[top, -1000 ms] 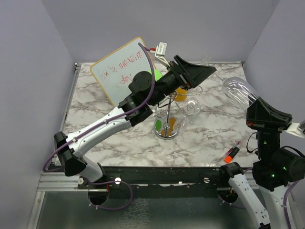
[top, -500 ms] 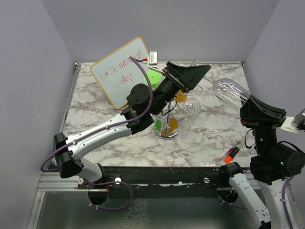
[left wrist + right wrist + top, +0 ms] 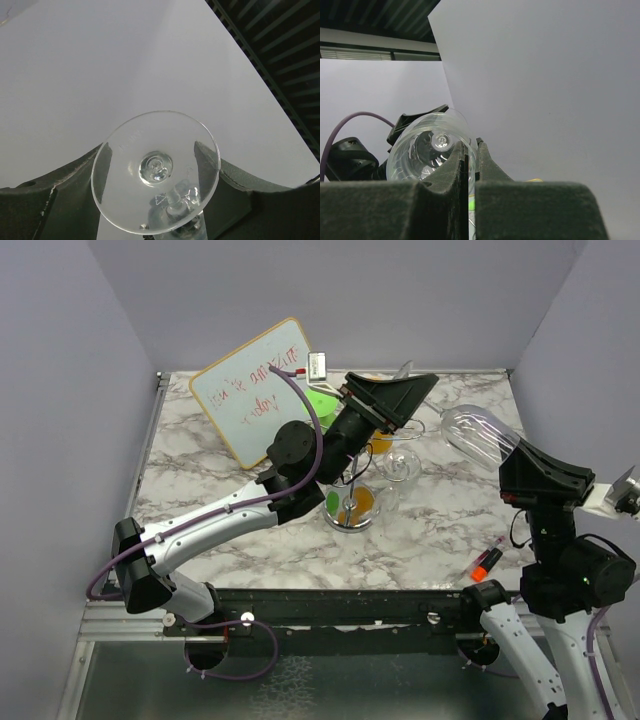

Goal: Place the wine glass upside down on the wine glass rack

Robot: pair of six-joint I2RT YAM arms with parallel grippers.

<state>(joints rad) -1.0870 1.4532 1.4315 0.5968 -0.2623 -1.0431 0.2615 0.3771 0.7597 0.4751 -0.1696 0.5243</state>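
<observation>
My left gripper needs to close on the wine glass's stem (image 3: pixel 434 408) next, as its fingers are already past the wide foot, with the stem between them.
A clear wine glass (image 3: pixel 478 435) hangs on its side in the air at the right. My right gripper (image 3: pixel 517 457) is shut on the bowl's rim, and the right wrist view shows the glass wall (image 3: pixel 427 150) pinched between the pads (image 3: pixel 454 167). My left gripper (image 3: pixel 408 390) is raised above the chrome wine glass rack (image 3: pixel 350 512) at mid table. In the left wrist view the round foot of the wine glass (image 3: pixel 156 172) lies nearer the camera than that gripper's (image 3: pixel 150 150) parted fingertips, with the stem between them (image 3: pixel 65 185). Whether they touch the foot I cannot tell.
A whiteboard (image 3: pixel 250 390) with red writing leans at the back left, with my left gripper's white wrist camera in front of its right edge. Behind the left arm sits a green object (image 3: pixel 322 400). An orange marker (image 3: pixel 487 561) lies near the front right edge. Grey walls close three sides.
The right arm has carried the glass leftward toward the left gripper. The left gripper has tilted back and up, and its jaws have narrowed.
</observation>
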